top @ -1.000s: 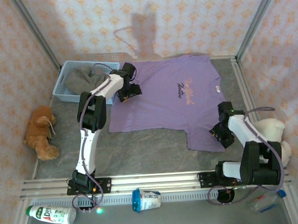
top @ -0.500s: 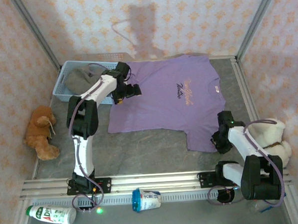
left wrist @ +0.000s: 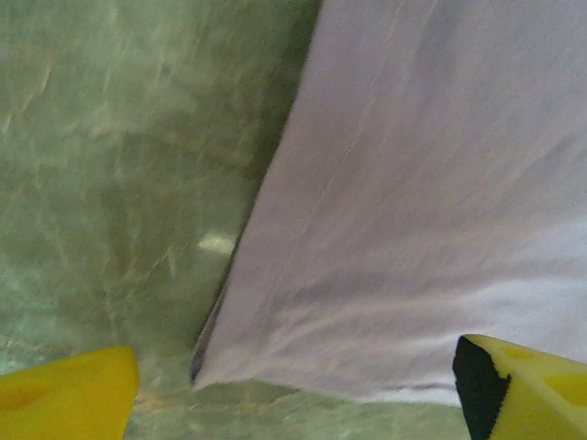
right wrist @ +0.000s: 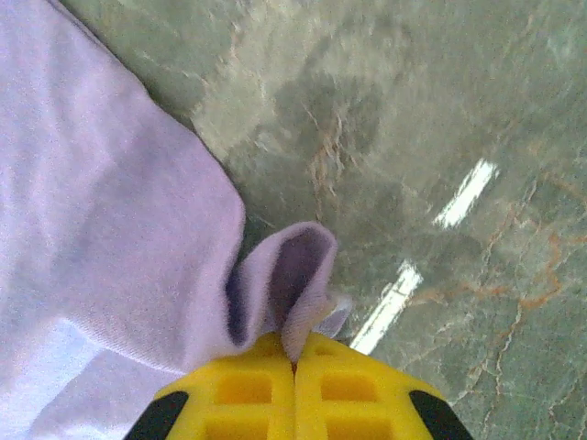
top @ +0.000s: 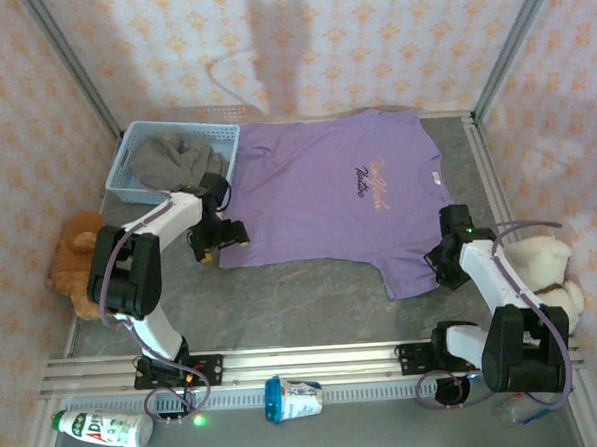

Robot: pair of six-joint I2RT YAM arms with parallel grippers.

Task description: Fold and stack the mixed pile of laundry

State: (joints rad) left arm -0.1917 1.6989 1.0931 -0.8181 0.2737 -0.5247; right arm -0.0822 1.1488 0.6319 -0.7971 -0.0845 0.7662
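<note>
I will use my right gripper to put the pinched fold of purple fabric down on the T-shirt's neckline [top: 422, 157], just past the white tag.
The lavender-purple T-shirt [top: 328, 207] lies spread flat on the grey table, print up. The grey top [top: 170, 162] sits bunched in the light blue basket [top: 125, 152]. My left gripper [top: 212, 244] hovers over the shirt's lower left hem corner. In the left wrist view it [left wrist: 293, 408] stands open, its yellow fingertips [left wrist: 64, 394] wide apart on either side of that corner [left wrist: 206, 367]. My right gripper [top: 443, 266] is at the lower right sleeve end. In the right wrist view it [right wrist: 295, 359] is shut on a pinched fold of the purple fabric [right wrist: 293, 275].
A brown plush toy [top: 75, 265] lies at the left wall and a cream plush toy [top: 546, 271] beside the right arm. A bottle [top: 104, 429] and a cup [top: 293, 397] lie in front of the rail [top: 316, 361]. Bare table runs below the shirt's hem.
The left gripper has swung from the shirt's upper left by the basket down to the lower left hem corner. The right gripper has closed on the lower right sleeve end.
</note>
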